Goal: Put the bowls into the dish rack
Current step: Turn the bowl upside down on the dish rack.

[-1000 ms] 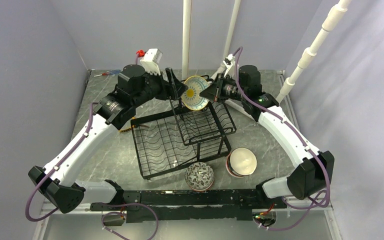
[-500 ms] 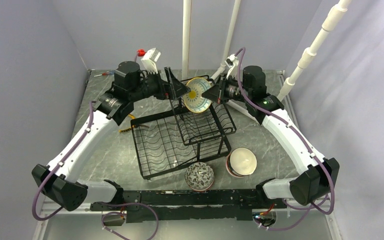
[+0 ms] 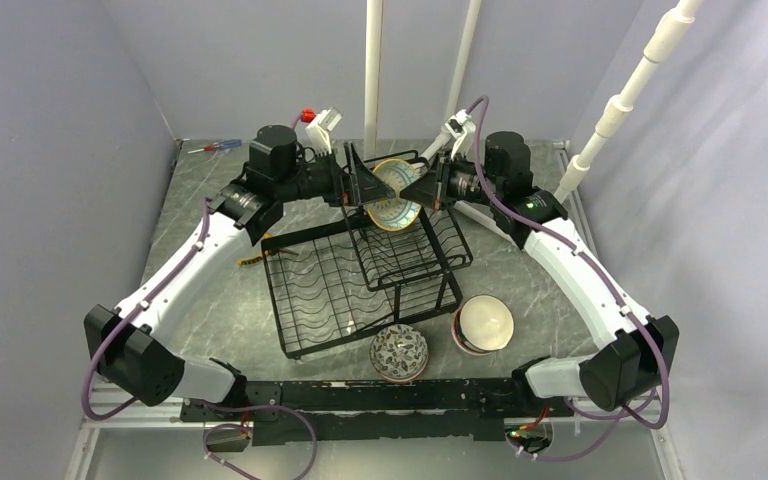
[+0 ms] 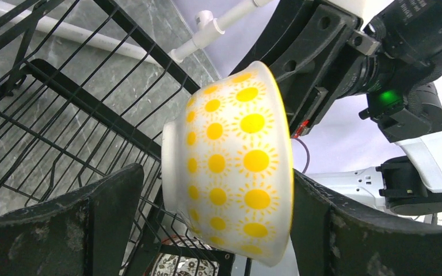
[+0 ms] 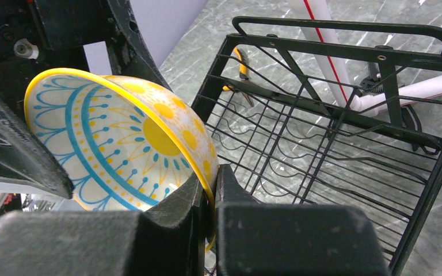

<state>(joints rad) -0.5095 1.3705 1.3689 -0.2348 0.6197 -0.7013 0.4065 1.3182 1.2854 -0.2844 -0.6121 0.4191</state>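
My right gripper is pinching just the rim of the yellow dotted bowl, so my left gripper needs to hold the bowl while my right gripper takes it across rim and foot (image 4: 170, 165).
A yellow dotted bowl (image 3: 395, 200) with a blue-and-yellow pattern inside hangs tilted on edge over the back of the black wire dish rack (image 3: 330, 290). My right gripper (image 3: 422, 188) is shut on its yellow rim (image 5: 210, 184), with the bowl (image 5: 121, 138) to its left. My left gripper (image 3: 368, 185) is open, one finger on each side of the bowl (image 4: 230, 167). There is a gap at the bowl's foot, and the rim is close to the other finger. The rack's wires lie below in the left wrist view (image 4: 63, 98) and the right wrist view (image 5: 345, 132).
A dark patterned bowl (image 3: 399, 352) and a white bowl with a red-pink outside (image 3: 484, 322) sit on the table in front of the rack. A screwdriver (image 3: 212, 147) lies at the far left. White poles (image 3: 372, 70) stand behind. An orange-handled tool (image 3: 250, 260) lies left of the rack.
My left gripper has swung right and now straddles the bowl. The right gripper has kept its hold on the rim, and the bowl has stayed above the rack.
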